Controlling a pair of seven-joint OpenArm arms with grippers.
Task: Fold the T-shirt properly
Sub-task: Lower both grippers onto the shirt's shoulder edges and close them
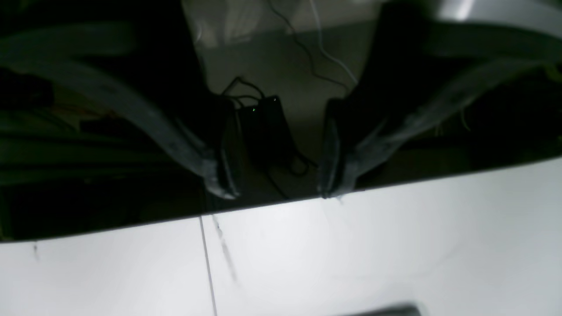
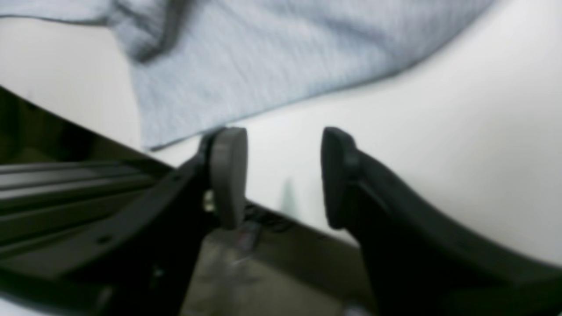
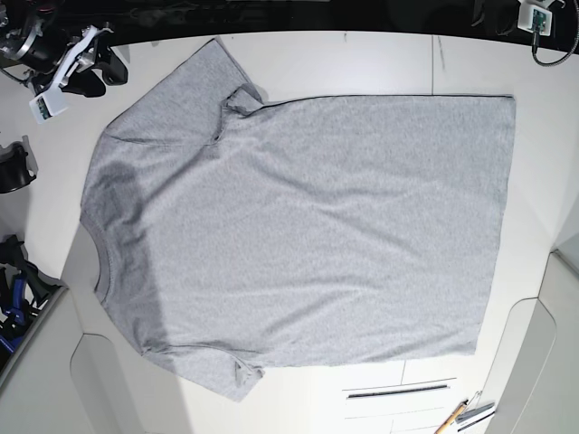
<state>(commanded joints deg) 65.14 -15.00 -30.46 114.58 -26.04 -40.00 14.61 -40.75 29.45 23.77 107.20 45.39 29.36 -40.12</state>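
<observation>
The creased upper sleeve joins the T-shirt's body at the shoulder. My right gripper needs to close there, on the shoulder of the T-shirt (image 3: 152,133) (image 2: 329,44).
The heather-grey T-shirt (image 3: 298,226) lies spread flat on the white table (image 3: 362,63), collar to the left and hem to the right, plain side up. One sleeve is creased at the top left, the other lies at the bottom left. My right gripper (image 2: 283,175) is open and empty, just off the upper sleeve's edge (image 2: 184,127); in the base view it sits at the top left (image 3: 101,68). My left gripper (image 1: 279,188) is open and empty over the table's far edge (image 1: 395,184), with just a bit of the shirt's corner at the bottom edge of its view. In the base view its arm (image 3: 536,16) is at the top right corner.
A black power brick (image 1: 263,127) with a green light and cables lies on the floor beyond the table edge. Pens (image 3: 466,416) lie at the front right. Black and blue gear (image 3: 14,289) stands along the left edge. A slot (image 3: 398,391) marks the table near the front.
</observation>
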